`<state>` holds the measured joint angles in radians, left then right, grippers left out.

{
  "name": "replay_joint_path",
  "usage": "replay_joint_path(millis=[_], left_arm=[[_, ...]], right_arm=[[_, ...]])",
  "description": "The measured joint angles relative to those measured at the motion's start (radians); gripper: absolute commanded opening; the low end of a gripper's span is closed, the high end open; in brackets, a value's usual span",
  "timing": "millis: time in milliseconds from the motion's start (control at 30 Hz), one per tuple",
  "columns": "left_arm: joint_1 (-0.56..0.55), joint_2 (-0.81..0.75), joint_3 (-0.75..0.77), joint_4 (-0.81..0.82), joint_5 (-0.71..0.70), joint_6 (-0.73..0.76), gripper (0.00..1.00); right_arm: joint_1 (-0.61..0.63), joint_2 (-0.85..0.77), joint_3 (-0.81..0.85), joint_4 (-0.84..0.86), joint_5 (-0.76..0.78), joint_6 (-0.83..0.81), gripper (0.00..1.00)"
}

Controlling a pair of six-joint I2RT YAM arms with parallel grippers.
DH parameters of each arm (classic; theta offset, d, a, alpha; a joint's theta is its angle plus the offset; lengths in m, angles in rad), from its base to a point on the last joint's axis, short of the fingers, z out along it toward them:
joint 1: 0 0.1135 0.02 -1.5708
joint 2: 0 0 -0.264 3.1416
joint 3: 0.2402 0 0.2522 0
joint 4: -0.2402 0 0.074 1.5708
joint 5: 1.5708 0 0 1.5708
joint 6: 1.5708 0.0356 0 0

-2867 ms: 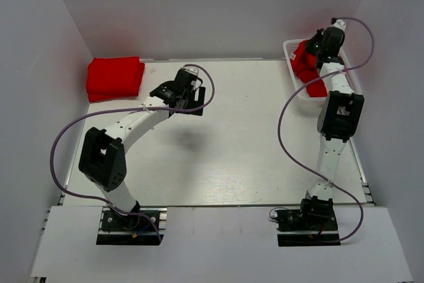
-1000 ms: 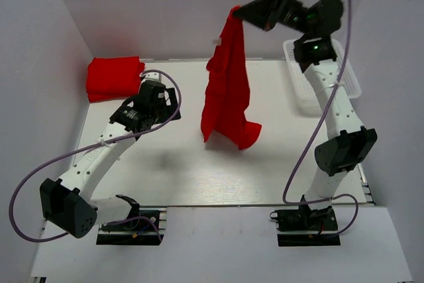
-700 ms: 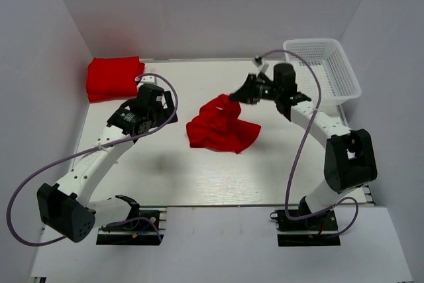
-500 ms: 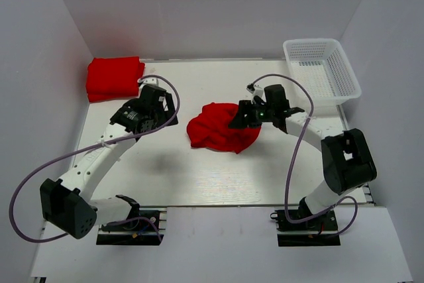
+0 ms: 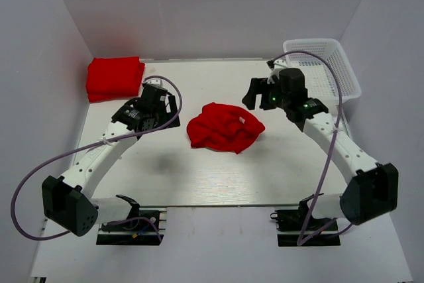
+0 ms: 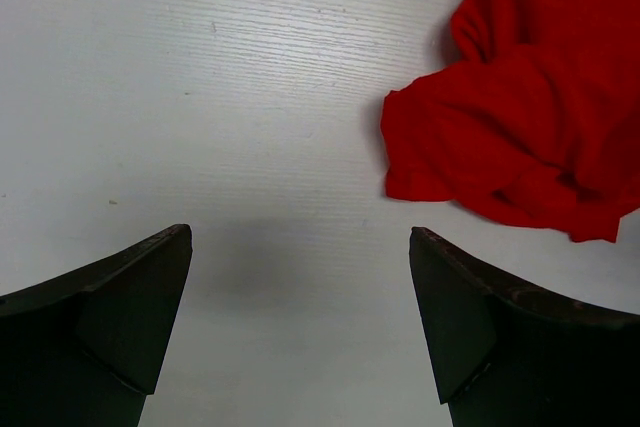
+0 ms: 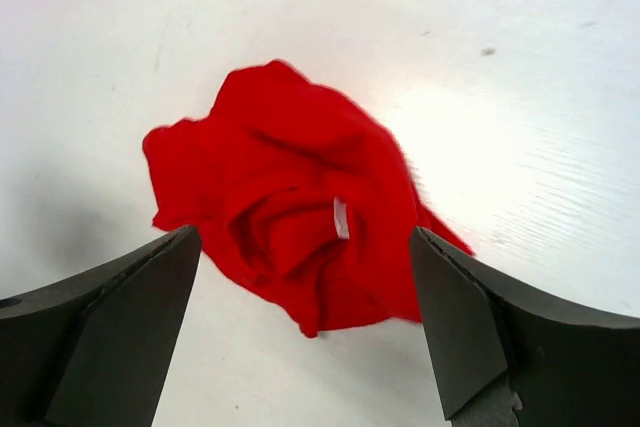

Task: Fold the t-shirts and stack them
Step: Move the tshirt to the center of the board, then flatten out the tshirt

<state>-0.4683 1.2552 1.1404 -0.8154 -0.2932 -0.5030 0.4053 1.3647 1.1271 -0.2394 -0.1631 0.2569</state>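
The robot's right gripper needs to close on the outer end [image 5: 258,127] [image 7: 437,230] of the crumpled red t-shirt, just past its white label on the mesh basket's side.
A crumpled red t-shirt [image 5: 223,127] lies in a heap at the middle of the table, a white label showing on top. The same heap lies in the middle of the right wrist view [image 7: 290,187] and sits at the upper right of the left wrist view [image 6: 520,117]. My right gripper [image 5: 260,95] hovers just right of and above the heap, open, nothing between its fingers [image 7: 470,327]. Left of the heap my left gripper [image 5: 164,107] is open over bare table [image 6: 300,237]. Folded red t-shirts [image 5: 114,77] are stacked at the back left corner.
A white mesh basket [image 5: 311,43] stands at the back right corner, nothing showing inside it. White walls close in the table on the left, back and right. A purple cable loops beside each arm.
The right gripper brought the hanging t-shirt down onto the table, opened, let it go and drew back to the right. The left arm has moved left and up a little.
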Motion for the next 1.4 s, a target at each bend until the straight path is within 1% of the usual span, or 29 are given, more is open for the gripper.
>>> replay_joint_path(millis=[167,233,400,500,800,933,1067,1133,1300,1400], left_arm=[[0.0,-0.004,0.006,0.0,0.047,0.032,1.0],[0.0,-0.006,0.007,0.0,0.057,0.046,1.0],[0.0,-0.007,0.019,0.0,0.075,0.067,1.0],[0.0,-0.008,0.025,0.006,0.094,0.074,1.0],[0.001,-0.01,0.023,0.029,0.13,0.088,1.0],[0.001,-0.011,-0.012,0.069,0.167,0.102,1.0],[0.0,-0.005,-0.086,0.14,0.214,0.122,1.0],[-0.004,0.027,-0.122,0.18,0.244,0.131,1.0],[-0.007,0.174,-0.192,0.312,0.365,0.168,1.0],[-0.007,0.222,-0.251,0.391,0.428,0.193,0.95]], right_arm=[[0.0,-0.12,0.004,-0.1,0.187,0.002,0.9],[-0.002,-0.16,0.002,-0.127,0.235,0.005,0.9],[-0.004,-0.268,-0.057,-0.133,0.291,0.014,0.9],[-0.004,-0.298,-0.073,-0.133,0.304,0.02,0.9],[-0.004,-0.297,-0.074,-0.136,0.314,0.022,0.9],[-0.005,-0.286,-0.082,-0.134,0.314,0.023,0.9],[-0.005,-0.239,-0.095,-0.132,0.31,0.025,0.9],[-0.005,-0.202,-0.099,-0.133,0.306,0.029,0.9],[-0.006,-0.095,-0.114,-0.132,0.29,0.034,0.9],[-0.006,-0.035,-0.125,-0.126,0.29,0.035,0.9]])
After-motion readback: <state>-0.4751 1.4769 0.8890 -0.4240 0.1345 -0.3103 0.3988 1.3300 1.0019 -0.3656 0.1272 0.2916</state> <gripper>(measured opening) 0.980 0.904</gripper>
